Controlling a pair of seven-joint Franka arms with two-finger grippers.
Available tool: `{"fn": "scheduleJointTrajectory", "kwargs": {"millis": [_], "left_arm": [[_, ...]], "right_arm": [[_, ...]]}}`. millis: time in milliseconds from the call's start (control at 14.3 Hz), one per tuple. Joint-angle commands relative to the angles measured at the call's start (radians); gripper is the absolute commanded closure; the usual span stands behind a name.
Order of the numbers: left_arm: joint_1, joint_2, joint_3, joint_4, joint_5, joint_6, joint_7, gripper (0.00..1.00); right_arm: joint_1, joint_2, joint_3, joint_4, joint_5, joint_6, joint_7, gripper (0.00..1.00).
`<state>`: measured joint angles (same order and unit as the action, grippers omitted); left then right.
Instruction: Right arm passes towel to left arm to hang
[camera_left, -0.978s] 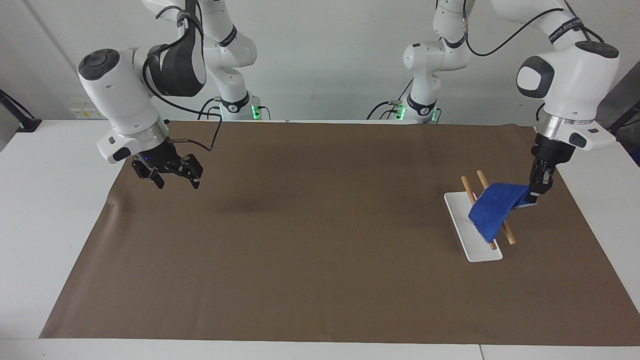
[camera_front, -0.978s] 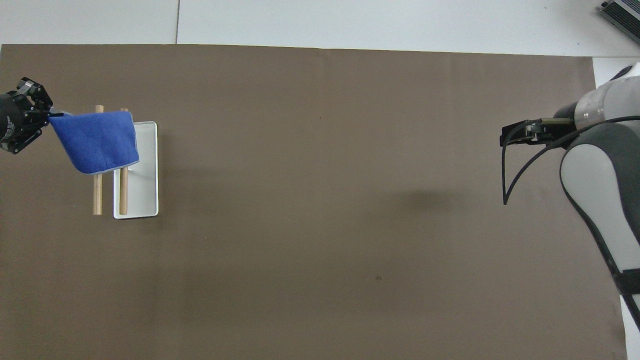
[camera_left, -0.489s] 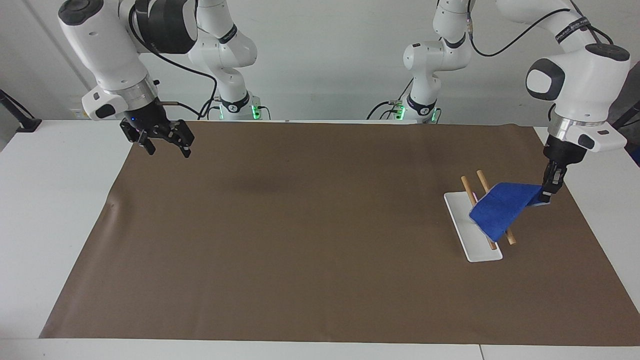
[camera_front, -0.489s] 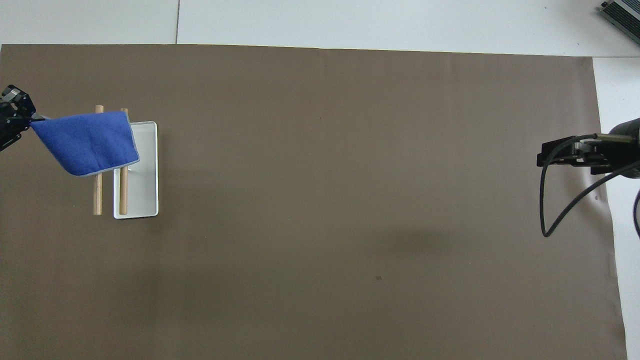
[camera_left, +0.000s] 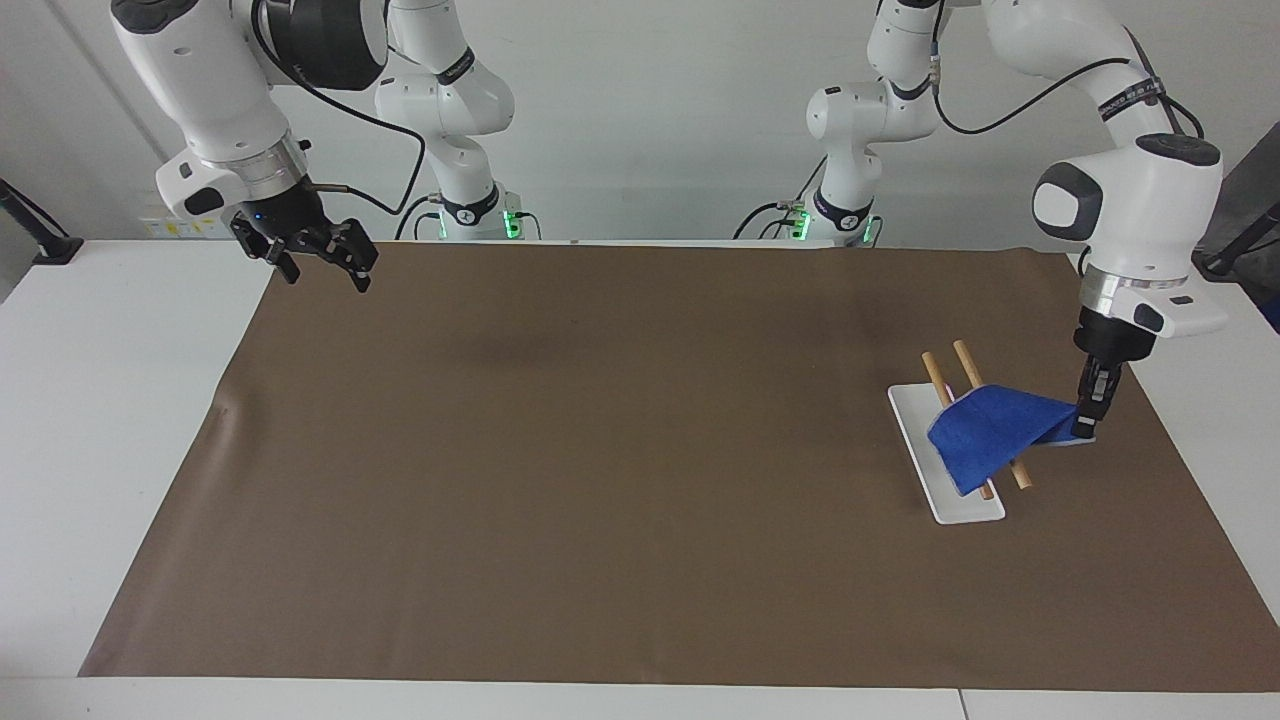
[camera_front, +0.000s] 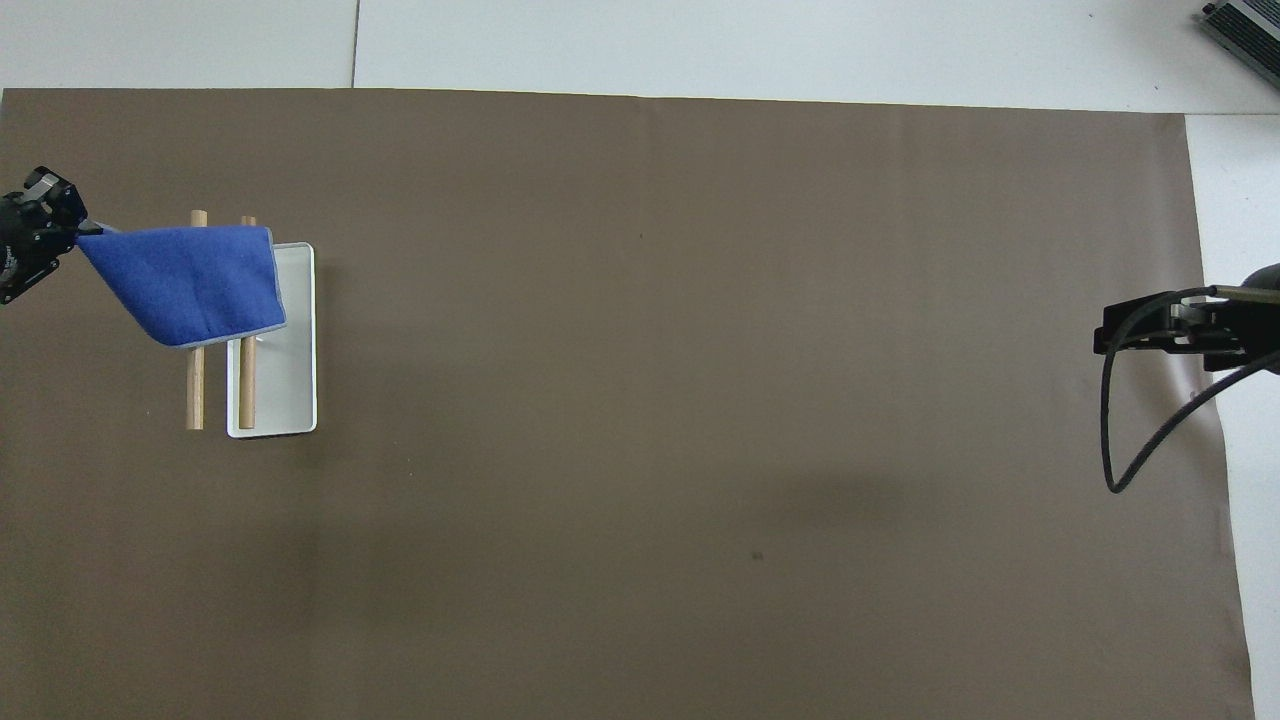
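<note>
The blue towel, now draped over the rods, will hang across the wooden rods of the white rack (camera_front: 241, 295) after my left gripper releases it.
The blue towel (camera_left: 985, 435) lies draped over the two wooden rods (camera_left: 940, 375) of the white rack (camera_left: 962, 508), near the left arm's end of the mat. My left gripper (camera_left: 1086, 424) is shut on the towel's corner beside the rack, raised over the mat, and the cloth slopes up from the rods to it. In the overhead view the towel (camera_front: 185, 280) covers the rods' middle, with the left gripper (camera_front: 70, 232) at its corner. My right gripper (camera_left: 318, 262) is open and empty. It hangs raised over the mat's corner at the right arm's end and also shows in the overhead view (camera_front: 1120, 335).
A brown mat (camera_left: 620, 450) covers most of the white table (camera_left: 110, 400). The rack's white base (camera_front: 290, 390) shows bare beside the towel. A loose black cable (camera_front: 1110, 430) hangs from the right wrist.
The left gripper has lowered the towel's corner toward the mat beside the rack. The right gripper has risen and drawn back to the mat's corner by the robots.
</note>
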<state>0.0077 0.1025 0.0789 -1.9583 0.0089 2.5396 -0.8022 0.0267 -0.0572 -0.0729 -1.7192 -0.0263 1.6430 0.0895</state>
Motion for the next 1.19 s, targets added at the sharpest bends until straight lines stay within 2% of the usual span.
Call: {"fn": "scheduleJointTrajectory", "kwargs": {"millis": [0, 70, 419, 629, 769, 909, 978, 1048, 1118], "left_arm": [[0.003, 0.005, 0.001, -0.049, 0.019, 0.094, 0.012, 1.0], [0.003, 0.005, -0.001, -0.063, 0.019, 0.109, 0.014, 1.0], [0.005, 0.006, 0.001, -0.086, 0.019, 0.128, 0.018, 1.0], [0.005, 0.014, 0.002, -0.085, 0.019, 0.151, 0.018, 0.97], [0.011, 0.016, 0.007, -0.083, 0.019, 0.154, 0.021, 0.65], [0.021, 0.016, 0.007, -0.082, 0.019, 0.157, 0.059, 0.47], [0.027, 0.016, 0.009, -0.082, 0.019, 0.157, 0.095, 0.34], [0.034, 0.016, 0.009, -0.08, 0.019, 0.157, 0.119, 0.25], [0.035, 0.016, 0.012, -0.076, 0.017, 0.159, 0.124, 0.22]], "right_arm": [[-0.013, 0.016, 0.013, 0.045, -0.024, -0.061, -0.025, 0.0], [-0.021, 0.042, 0.013, 0.084, -0.011, -0.08, -0.027, 0.0], [-0.01, 0.014, 0.012, 0.024, -0.004, -0.046, -0.017, 0.0], [-0.01, 0.016, 0.012, 0.039, -0.017, -0.046, -0.033, 0.0], [-0.01, 0.014, 0.013, 0.07, -0.015, -0.072, -0.033, 0.0], [-0.01, 0.004, 0.015, 0.05, -0.012, -0.06, -0.028, 0.0], [-0.01, 0.002, 0.015, 0.047, -0.012, -0.058, -0.027, 0.0], [-0.008, 0.002, 0.015, 0.046, -0.011, -0.054, -0.027, 0.0], [-0.01, 0.002, 0.015, 0.046, -0.009, -0.054, -0.025, 0.0]]}}
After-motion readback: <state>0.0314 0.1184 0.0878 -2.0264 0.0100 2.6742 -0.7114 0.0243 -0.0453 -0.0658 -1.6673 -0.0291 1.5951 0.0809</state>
